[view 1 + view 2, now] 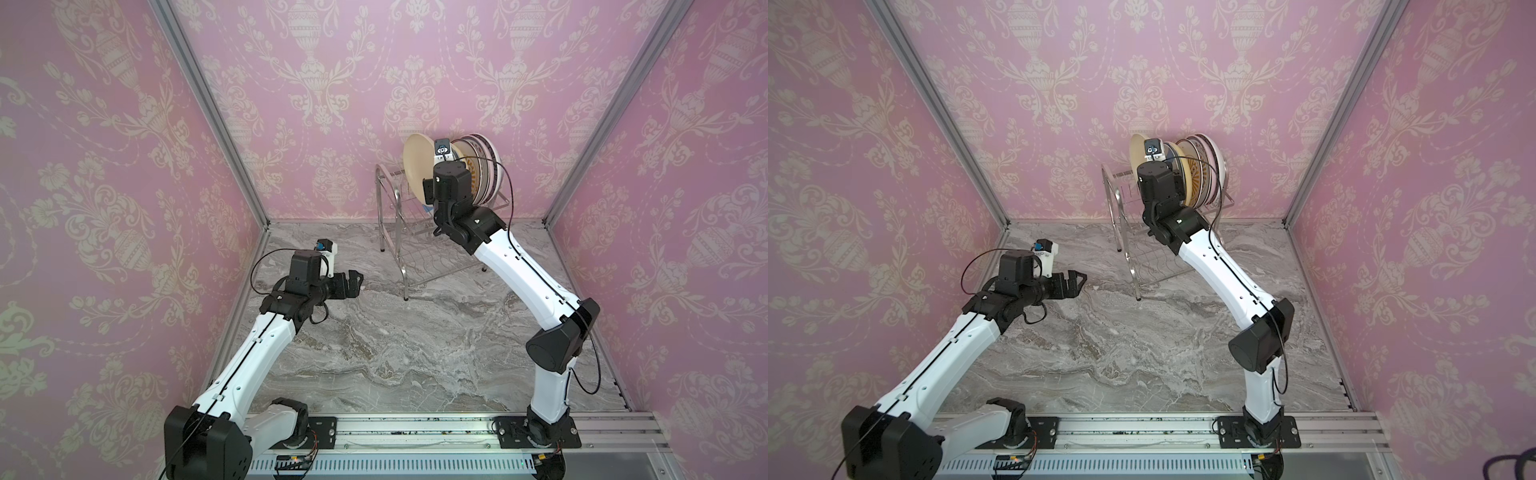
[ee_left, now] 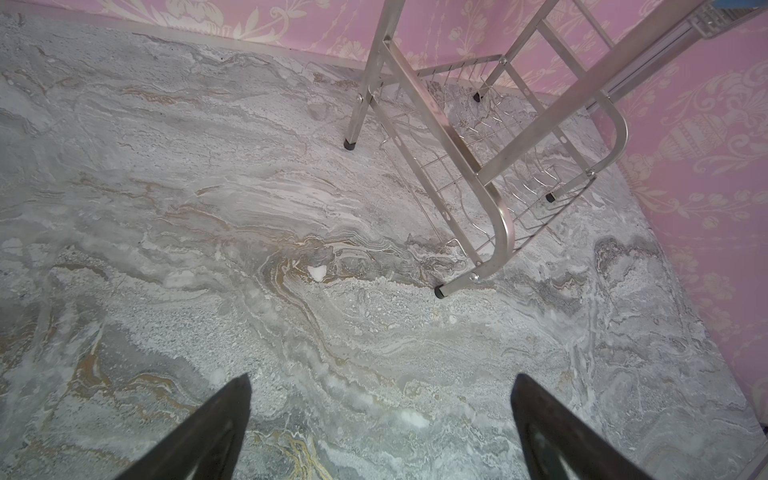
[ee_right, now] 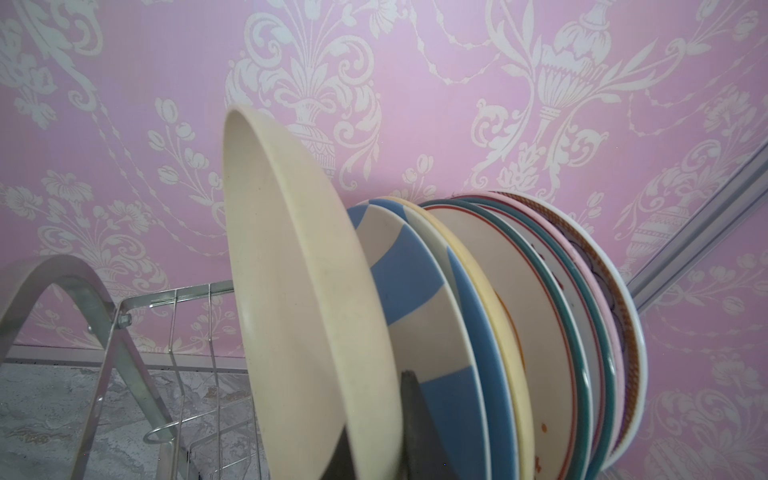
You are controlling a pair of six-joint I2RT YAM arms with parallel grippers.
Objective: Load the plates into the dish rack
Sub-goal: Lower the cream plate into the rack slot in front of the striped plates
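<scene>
My right gripper should release the cream-yellow plate in the upper level of the rack, upright (image 1: pixel 421 185) (image 3: pixel 332 374) next to the blue-and-white striped plate.
A cream-yellow plate (image 3: pixel 299 291) stands on edge at the left end of a row of several plates (image 1: pixel 484 166) in the upper tier of the steel dish rack (image 1: pixel 390 232). My right gripper (image 3: pixel 374 415) is shut on this plate's lower rim, one finger on each face. Behind it, close by, is a blue-and-white striped plate (image 3: pixel 415 282). In the top right view the right wrist hides the fingers. My left gripper (image 1: pixel 358 280) hovers open over the marble table (image 1: pixel 415 340), left of the rack and holding nothing. The rack's lower tier (image 2: pixel 490 166) holds no plates.
Pink patterned walls (image 1: pixel 332 104) close in the back and sides, with aluminium corner posts (image 1: pixel 224 137). The rack stands near the back wall on small black feet (image 2: pixel 438 291). A metal rail (image 1: pixel 415 432) carrying both arm bases runs along the front edge.
</scene>
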